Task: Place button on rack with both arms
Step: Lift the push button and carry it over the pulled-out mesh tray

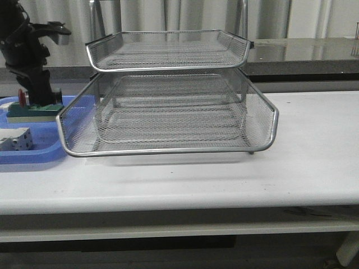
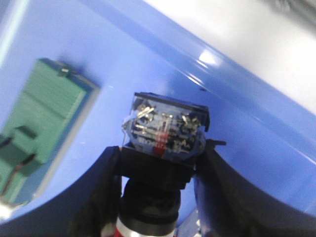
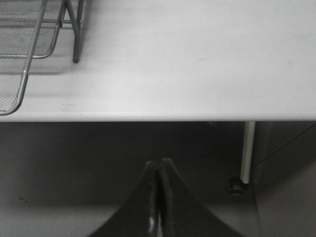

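Note:
My left gripper will let go of the button in the middle of the silver rack's lower mesh basket (image 1: pixel 167 124).
The button (image 2: pixel 165 129) shows its blue-black contact block, black body and a bit of red cap between my left gripper's (image 2: pixel 160 154) black fingers, which are shut on it. In the front view its red cap (image 1: pixel 21 96) peeks out beside the left arm, over the blue tray (image 1: pixel 33 154) at the far left. The silver wire-mesh rack (image 1: pixel 168 150) stands mid-table, just right of that tray. My right gripper (image 3: pixel 159 165) is shut on nothing and hangs above table height, out past the front edge; a corner of the rack (image 3: pixel 28 59) shows in its view.
A green block (image 1: pixel 35 110) lies in the blue tray right by the held button, also seen as the green block (image 2: pixel 44 118) in the left wrist view. A white boxy component (image 1: pixel 15 139) sits at the tray's front. A dark counter runs behind the table.

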{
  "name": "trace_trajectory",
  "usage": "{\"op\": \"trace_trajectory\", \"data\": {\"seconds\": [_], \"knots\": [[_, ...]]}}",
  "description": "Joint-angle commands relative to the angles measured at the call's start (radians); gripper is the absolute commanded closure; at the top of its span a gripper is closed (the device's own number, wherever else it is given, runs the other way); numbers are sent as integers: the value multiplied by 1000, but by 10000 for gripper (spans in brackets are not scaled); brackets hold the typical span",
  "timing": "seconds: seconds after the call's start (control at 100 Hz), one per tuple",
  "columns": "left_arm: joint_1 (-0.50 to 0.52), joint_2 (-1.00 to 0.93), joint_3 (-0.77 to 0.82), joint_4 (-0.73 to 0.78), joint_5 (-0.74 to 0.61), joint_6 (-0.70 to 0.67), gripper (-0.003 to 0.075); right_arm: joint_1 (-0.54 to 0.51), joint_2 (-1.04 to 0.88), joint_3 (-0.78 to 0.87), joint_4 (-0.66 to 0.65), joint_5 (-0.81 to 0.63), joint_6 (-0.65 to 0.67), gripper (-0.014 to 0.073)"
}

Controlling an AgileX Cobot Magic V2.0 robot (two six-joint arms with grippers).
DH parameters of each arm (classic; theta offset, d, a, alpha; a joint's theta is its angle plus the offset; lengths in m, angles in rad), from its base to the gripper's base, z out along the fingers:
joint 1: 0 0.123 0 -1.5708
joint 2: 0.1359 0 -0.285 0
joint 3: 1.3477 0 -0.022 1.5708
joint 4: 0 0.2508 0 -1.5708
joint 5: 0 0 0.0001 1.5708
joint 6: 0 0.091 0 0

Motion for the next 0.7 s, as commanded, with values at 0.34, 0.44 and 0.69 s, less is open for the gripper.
{"op": "trace_trajectory", "data": {"seconds": [0.34, 0.44, 0.69], "knots": [[2, -245, -59, 0, 44, -204, 740, -4, 2, -34, -28, -54, -4, 660], [-2, -306, -28, -2, 44, -206, 740, -4, 2, -34, -28, -54, -4, 660], [-54, -519, 153, -4, 44, -206, 740, -4, 2, -34, -28, -54, -4, 660]]}}
